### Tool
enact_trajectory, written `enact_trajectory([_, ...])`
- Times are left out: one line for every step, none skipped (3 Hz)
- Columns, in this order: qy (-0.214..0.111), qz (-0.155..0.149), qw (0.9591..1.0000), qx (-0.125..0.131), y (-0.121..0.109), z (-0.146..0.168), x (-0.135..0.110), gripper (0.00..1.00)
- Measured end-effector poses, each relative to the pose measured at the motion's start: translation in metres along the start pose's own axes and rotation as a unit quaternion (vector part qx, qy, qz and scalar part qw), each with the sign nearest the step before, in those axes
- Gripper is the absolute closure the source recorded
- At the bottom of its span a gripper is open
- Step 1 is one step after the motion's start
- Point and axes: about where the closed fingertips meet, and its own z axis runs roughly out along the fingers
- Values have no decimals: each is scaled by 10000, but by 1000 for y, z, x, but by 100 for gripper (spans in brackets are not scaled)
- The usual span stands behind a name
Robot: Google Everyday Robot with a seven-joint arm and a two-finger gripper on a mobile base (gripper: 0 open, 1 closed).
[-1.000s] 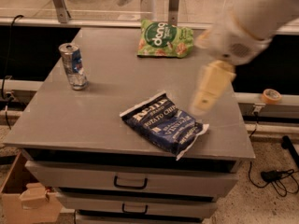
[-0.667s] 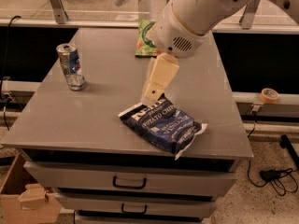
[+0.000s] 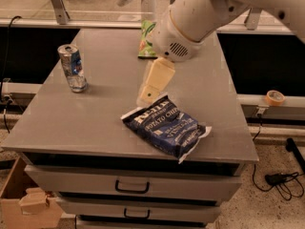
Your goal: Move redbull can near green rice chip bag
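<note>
I need to next grip the redbull can around the middle of its body point(image 3: 74, 70).
The redbull can point(image 3: 72, 67) stands upright at the left of the grey cabinet top point(image 3: 100, 113). The green rice chip bag point(image 3: 145, 41) lies at the far middle edge, mostly hidden behind my white arm. My gripper point(image 3: 151, 87) hangs over the middle of the top, just above the upper left corner of the dark blue potato chip bag point(image 3: 165, 126), well to the right of the can and nearer than the green bag. It holds nothing.
The cabinet has drawers with dark handles point(image 3: 130, 187) below its front edge. A cardboard box point(image 3: 26, 204) sits on the floor at the lower left. A tape roll point(image 3: 275, 98) rests on a ledge at the right, with cables on the floor there.
My arm and gripper have swept left across the top, from its right side to the middle, and now cover most of the green bag. The can and both bags have not moved.
</note>
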Motion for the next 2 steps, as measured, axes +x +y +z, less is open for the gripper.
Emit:
enact_trajectory([-410, 100, 9991, 91, -19, 43, -15, 0])
enact_trajectory([-986, 274, 9947, 78, -41, 95, -39, 0])
